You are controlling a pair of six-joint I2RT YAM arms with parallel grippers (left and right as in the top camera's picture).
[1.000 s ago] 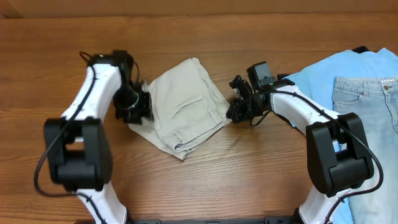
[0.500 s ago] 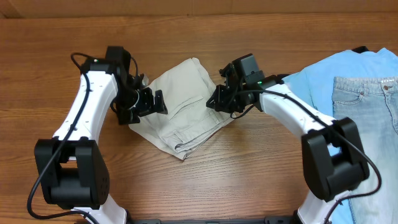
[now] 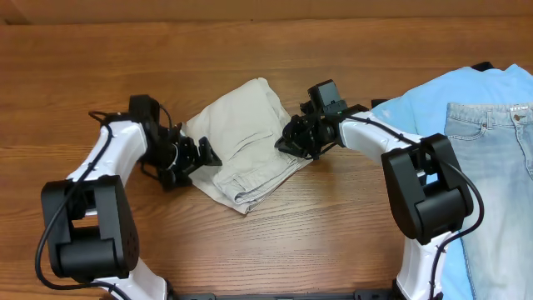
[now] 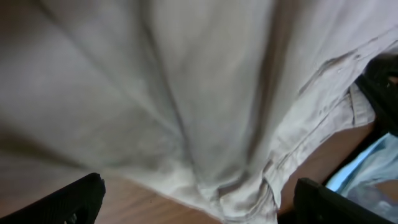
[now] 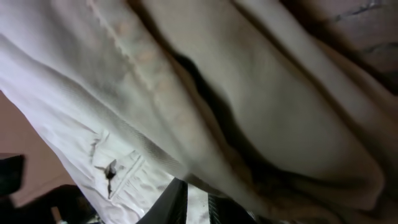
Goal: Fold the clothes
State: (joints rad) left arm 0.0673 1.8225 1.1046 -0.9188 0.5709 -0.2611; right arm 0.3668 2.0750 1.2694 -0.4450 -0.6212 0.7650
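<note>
My left gripper will grip the folded side edge (image 3: 203,148) (image 4: 196,171) of the beige shorts, opposite the edge that my right gripper pinches.
The clothes, a pair of pale beige shorts (image 3: 246,137), lie folded into a compact bundle at the table's middle. My left gripper (image 3: 202,155) sits low at the bundle's left edge. Its jaws are wide open, and in the left wrist view (image 4: 202,205) nothing lies between the two dark fingertips (image 4: 74,199) but table and the hem of the shorts (image 4: 186,93). My right gripper (image 3: 287,140) is at the bundle's right edge. In the right wrist view (image 5: 196,208) its fingers stand almost together, pinching a fold of the shorts (image 5: 249,93).
A light blue T-shirt (image 3: 425,100) is spread at the right of the wooden table (image 3: 275,250), with pale blue jeans (image 3: 500,158) lying on top of it. A corner of the T-shirt (image 4: 373,168) shows in the left wrist view.
My left gripper has opened wide to grip the shorts, settling low at their left edge. My right gripper has moved left onto the shorts' right edge.
</note>
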